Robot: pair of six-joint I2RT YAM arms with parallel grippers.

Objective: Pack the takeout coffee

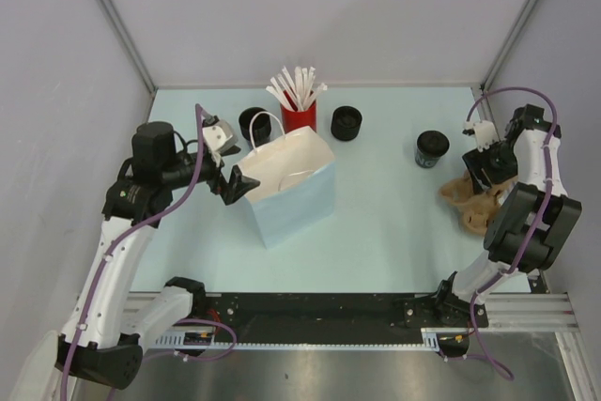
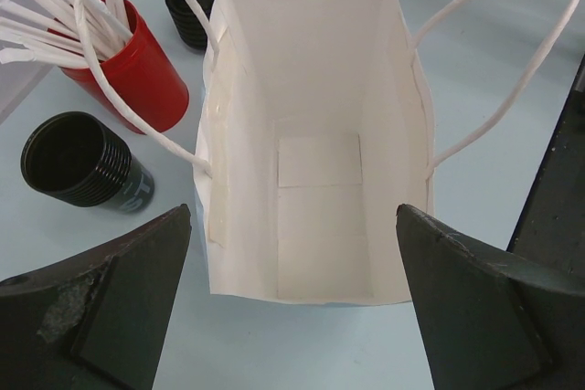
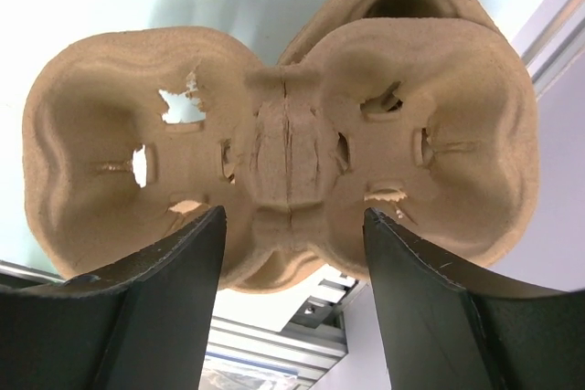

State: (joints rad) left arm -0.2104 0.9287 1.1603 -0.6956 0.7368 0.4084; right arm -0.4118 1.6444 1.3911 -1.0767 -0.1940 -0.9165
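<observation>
My right gripper's fingers sit at the near end of the upper tray's middle ridge, so I should reach farther along and pinch the ridge's middle [image 3: 288, 152] before lifting.
Three small black cups stand on the table: one [image 1: 254, 124] behind the bag, one [image 1: 346, 123] right of the red cup, one [image 1: 432, 148] at the right. The left wrist view shows two of them, near [image 2: 78, 162] and far [image 2: 194, 6], both open-topped. My left gripper [image 1: 241, 185] is open and empty at the left edge of the white paper bag [image 1: 286, 185]; its jaws frame the bag's open, empty mouth [image 2: 320, 134]. My right gripper [image 1: 485, 174] is open just over the tan two-hole tray [image 1: 470, 199], its jaws either side of the tray's middle [image 3: 283, 143].
A red cup [image 1: 299, 115] of white sticks stands behind the bag, also in the left wrist view [image 2: 137, 70]. The bag's white handles [image 2: 137, 61] loop up on both sides. Grey walls close the table's back and sides; the tray lies near the right edge.
</observation>
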